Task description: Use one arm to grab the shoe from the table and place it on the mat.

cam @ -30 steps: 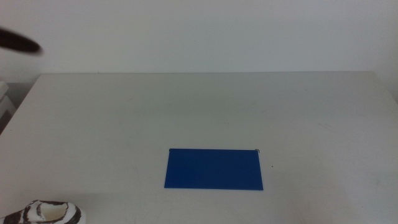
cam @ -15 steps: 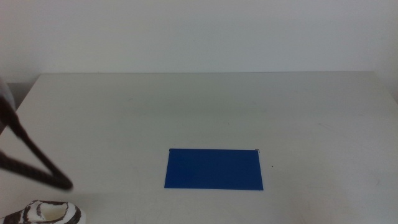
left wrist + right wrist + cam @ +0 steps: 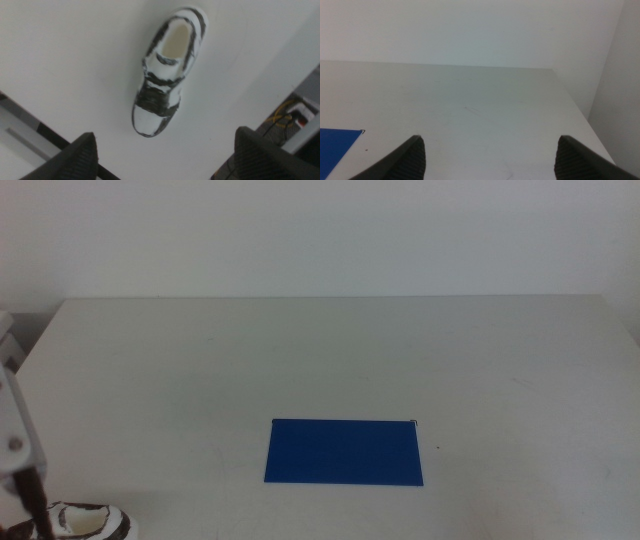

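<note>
My left gripper should close next across the shoe's opening (image 3: 83, 523) (image 3: 173, 47), with its fingers on both outer sides of the white shoe.
The shoe (image 3: 88, 523), a small white sneaker with black markings, lies at the table's (image 3: 300, 350) near left corner, cut off by the picture's bottom edge. The deep-blue mat (image 3: 344, 451) lies flat at the table's middle front, with nothing on it. The left arm (image 3: 14, 430) shows at the left edge as a white bracket and a black gripper finger, partly hiding the shoe. In the left wrist view the left gripper (image 3: 167, 162) is open and hovers above the shoe (image 3: 167, 75), apart from it. The right gripper (image 3: 492, 160) is open and empty, out of the middle view.
The table's near edge and a dark gap below it show past the shoe in the left wrist view (image 3: 45, 135). Cables (image 3: 287, 112) lie off the table's side. A corner of the mat (image 3: 337, 145) shows in the right wrist view.
The left arm has swung from the upper left down along the left edge and now stands over the shoe. The shoe and the mat have not moved.
</note>
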`<act>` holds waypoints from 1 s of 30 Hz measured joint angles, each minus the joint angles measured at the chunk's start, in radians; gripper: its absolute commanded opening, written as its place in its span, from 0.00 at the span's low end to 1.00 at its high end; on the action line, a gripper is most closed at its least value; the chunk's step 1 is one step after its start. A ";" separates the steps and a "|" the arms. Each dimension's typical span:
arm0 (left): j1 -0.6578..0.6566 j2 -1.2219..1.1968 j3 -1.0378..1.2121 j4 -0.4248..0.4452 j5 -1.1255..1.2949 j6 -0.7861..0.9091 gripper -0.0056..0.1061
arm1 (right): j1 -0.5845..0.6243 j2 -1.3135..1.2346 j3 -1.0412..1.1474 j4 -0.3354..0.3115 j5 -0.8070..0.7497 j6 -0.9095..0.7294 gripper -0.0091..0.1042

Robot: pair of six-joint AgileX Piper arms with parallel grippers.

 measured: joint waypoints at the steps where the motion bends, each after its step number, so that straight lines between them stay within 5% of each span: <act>1: 0.000 0.000 0.011 0.003 -0.002 0.012 0.89 | 0.000 0.000 0.000 0.000 0.000 0.000 0.67; 13: 0.000 0.101 0.060 0.082 -0.009 0.102 0.89 | 0.000 0.000 0.000 0.000 0.000 0.000 0.67; 30: 0.000 0.296 0.060 0.034 -0.051 0.155 0.89 | 0.000 0.000 0.000 0.000 0.000 0.000 0.67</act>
